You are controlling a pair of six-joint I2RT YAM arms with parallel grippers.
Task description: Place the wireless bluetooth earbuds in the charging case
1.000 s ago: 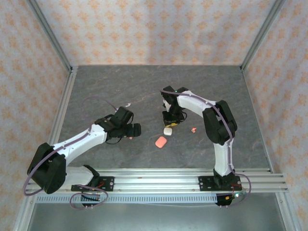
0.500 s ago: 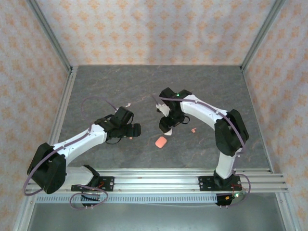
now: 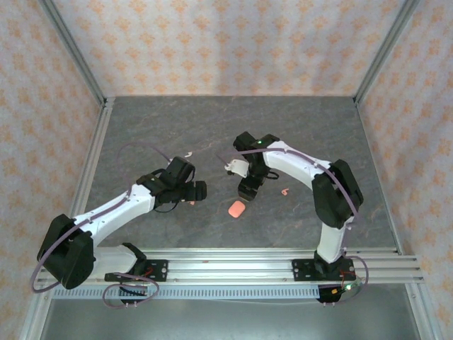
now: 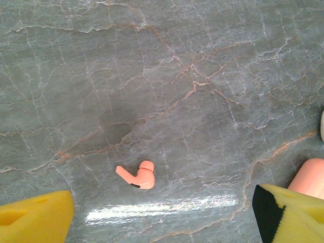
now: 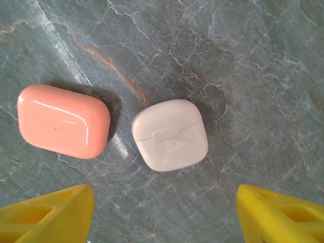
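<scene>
The white charging case is lying closed and flat, so my right gripper will take hold of its sides (image 5: 139, 137) and raise it to my left gripper before any earbud goes in.
In the right wrist view a shut white charging case (image 5: 170, 134) lies flat beside a shut coral-pink case (image 5: 64, 121). My right gripper (image 5: 162, 223) hovers over them, open, its yellow fingertips (image 5: 281, 215) spread wide with nothing between. A coral-pink earbud (image 4: 137, 176) lies on its side on the stone surface under my left gripper (image 4: 162, 223), which is open and empty. From above, the left gripper (image 3: 197, 190) sits just over that earbud (image 3: 192, 202). The right gripper (image 3: 248, 188) is just above and right of the pink case (image 3: 236, 209).
Another coral-pink earbud (image 3: 284, 191) lies right of the right gripper. A whitish earbud (image 3: 188, 154) lies behind the left gripper. The pink case's edge (image 4: 310, 177) shows at the right of the left wrist view. Patterned walls enclose the grey table (image 3: 177, 127).
The right arm's wrist has swung and turned over the white case, which now sits under the gripper in the top view. The left arm has barely moved.
</scene>
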